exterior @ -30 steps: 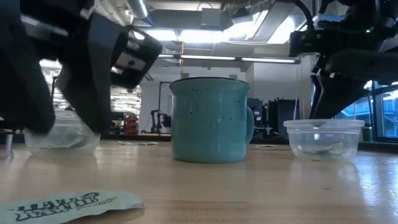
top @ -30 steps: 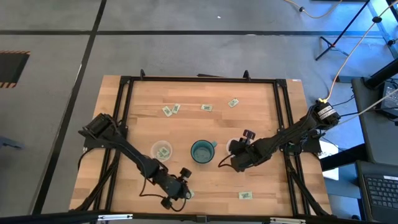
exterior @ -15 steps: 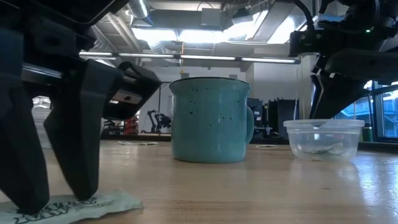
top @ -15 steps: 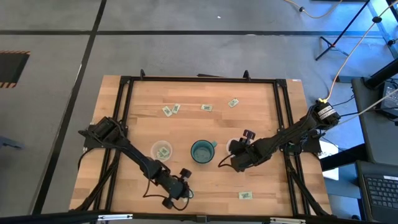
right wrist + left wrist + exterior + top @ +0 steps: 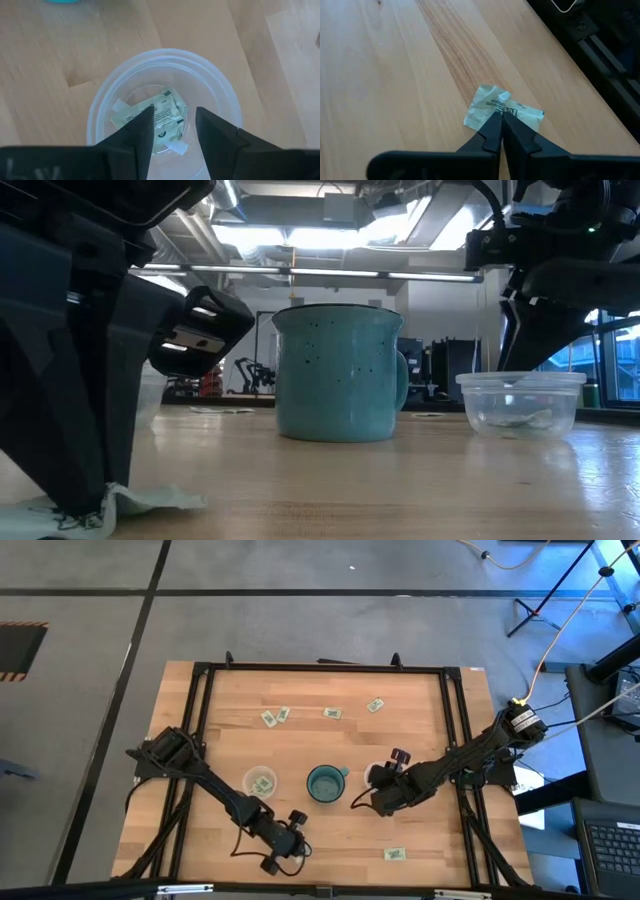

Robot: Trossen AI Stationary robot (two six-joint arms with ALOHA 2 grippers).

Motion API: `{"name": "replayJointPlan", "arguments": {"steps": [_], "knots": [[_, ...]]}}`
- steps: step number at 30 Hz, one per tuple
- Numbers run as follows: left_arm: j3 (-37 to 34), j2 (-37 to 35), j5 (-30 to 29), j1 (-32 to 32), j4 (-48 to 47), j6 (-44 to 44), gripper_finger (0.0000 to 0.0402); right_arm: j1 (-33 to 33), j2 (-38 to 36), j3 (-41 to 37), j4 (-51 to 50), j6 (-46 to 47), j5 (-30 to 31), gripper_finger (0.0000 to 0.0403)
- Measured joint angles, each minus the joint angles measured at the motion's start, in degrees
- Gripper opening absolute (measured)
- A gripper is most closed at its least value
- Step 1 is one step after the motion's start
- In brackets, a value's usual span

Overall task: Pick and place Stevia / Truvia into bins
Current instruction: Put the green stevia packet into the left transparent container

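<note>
The robot's left gripper will release the Stevia packet inside the clear cup [image 5: 262, 782] that is beside the left gripper's arm.
My left gripper [image 5: 301, 852] stands at the table's near edge, shut on a pale green and white Stevia packet [image 5: 492, 105], which also shows in the low view [image 5: 150, 500]. My right gripper [image 5: 172, 117] hangs open over the right clear cup [image 5: 378, 776], which has packets [image 5: 162, 116] lying on its bottom. The left clear cup [image 5: 260, 782] also holds a packet. Loose packets lie flat on the wood far off [image 5: 274, 716], [image 5: 332, 713], [image 5: 375, 705], and one lies near the front [image 5: 394, 854]. My left gripper pinches the packet's middle [image 5: 501, 109] between its two fingertips [image 5: 492, 127], coming from above and pointing down. The packet is crumpled. Its ends [image 5: 475, 115] bend up on either side while it still rests on the table.
A teal mug [image 5: 325, 783] with a handle stands between the two cups. A black metal frame [image 5: 200, 700] runs round the tabletop. Bare wood lies between the cups and the far packets.
My left gripper has come down onto the packet at the near edge and shut on its middle. The packet lay flat a second ago and is now pinched up and crumpled. The right arm has kept still.
</note>
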Motion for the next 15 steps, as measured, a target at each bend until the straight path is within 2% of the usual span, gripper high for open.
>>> {"name": "replayJointPlan", "arguments": {"steps": [6, 11, 15], "knots": [[-0.28, -3.13, 3.21, 1.27, -2.84, -0.35, 0.0002, 0.28, 0.00, 0.62, 0.07, -0.04, -2.31, 0.0147], [-0.17, -12.43, 3.12, 2.70, -11.37, -2.05, 0.0002, 0.44, 0.00, 3.74, 0.10, -0.17, -4.72, 0.0147], [-0.14, -21.92, -0.09, 4.08, -20.79, -6.38, 0.0002, 1.24, 0.00, 5.77, 0.39, -1.04, -11.92, 0.0147]]}}
